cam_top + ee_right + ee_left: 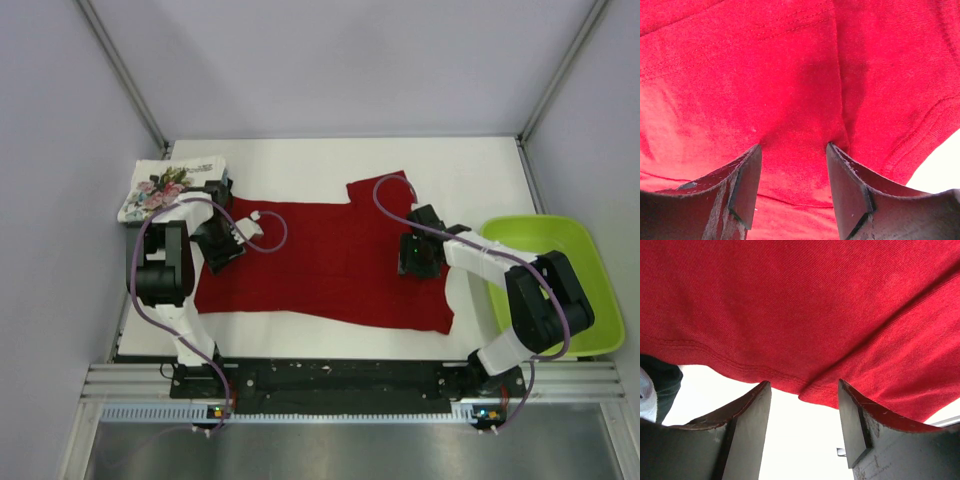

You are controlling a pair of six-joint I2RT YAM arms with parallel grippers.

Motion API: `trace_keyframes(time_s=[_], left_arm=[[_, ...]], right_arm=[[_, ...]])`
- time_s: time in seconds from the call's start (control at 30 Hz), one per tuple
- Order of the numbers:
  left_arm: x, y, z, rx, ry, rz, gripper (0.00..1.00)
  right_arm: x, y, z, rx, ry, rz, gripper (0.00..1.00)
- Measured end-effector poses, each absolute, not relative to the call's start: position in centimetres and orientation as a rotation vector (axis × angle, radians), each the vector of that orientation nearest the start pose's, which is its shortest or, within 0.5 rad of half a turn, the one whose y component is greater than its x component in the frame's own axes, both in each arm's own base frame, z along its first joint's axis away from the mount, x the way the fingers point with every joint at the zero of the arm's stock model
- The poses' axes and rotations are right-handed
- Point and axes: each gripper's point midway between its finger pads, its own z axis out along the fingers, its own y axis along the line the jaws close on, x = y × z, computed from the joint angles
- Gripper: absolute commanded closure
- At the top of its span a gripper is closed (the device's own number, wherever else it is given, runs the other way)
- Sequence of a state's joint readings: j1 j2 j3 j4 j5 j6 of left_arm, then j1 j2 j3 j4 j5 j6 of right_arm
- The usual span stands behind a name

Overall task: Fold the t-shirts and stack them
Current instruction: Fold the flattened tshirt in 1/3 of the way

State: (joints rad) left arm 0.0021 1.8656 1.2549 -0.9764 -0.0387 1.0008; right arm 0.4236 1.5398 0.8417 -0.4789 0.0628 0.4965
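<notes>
The hem of the deep red t-shirt sits between my left gripper's open fingers, so next I will close them and pinch the t-shirt [821,374] at the hem.
The deep red t-shirt [320,262] lies spread flat across the middle of the white table. My left gripper [222,245] is open at the shirt's left edge; in the left wrist view the gripper [802,415] has its jaws apart, with the red hem [805,390] between their tips. My right gripper [420,255] is open on the shirt's right part; in the right wrist view the gripper [792,180] presses down on the red cloth [790,100] with a fold between the jaws. A folded white floral-print shirt [170,188] lies at the far left.
A lime-green plastic tray [560,280] sits at the table's right edge, beside the right arm. The white table [460,165] shows behind the shirt. Grey walls enclose the table.
</notes>
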Motion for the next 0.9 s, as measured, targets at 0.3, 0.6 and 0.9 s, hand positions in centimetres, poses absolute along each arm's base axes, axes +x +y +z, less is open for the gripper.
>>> trace_keyframes(time_s=[0.3, 0.6, 0.9], left_arm=[[28.5, 4.9, 1.7, 1.601, 2.879, -0.003, 0.68], [27.4, 4.2, 1.8, 1.581, 2.909, -0.08, 1.0], [30.9, 3.4, 4.8, 1.453, 2.824, -0.029, 0.94]], right_arm=[[28.0, 10.6, 2.0, 0.208, 2.722, 0.059, 0.44], [28.3, 8.8, 2.1, 0.2, 2.731, -0.047, 0.42], [28.6, 7.2, 2.3, 0.152, 2.743, -0.15, 0.41]])
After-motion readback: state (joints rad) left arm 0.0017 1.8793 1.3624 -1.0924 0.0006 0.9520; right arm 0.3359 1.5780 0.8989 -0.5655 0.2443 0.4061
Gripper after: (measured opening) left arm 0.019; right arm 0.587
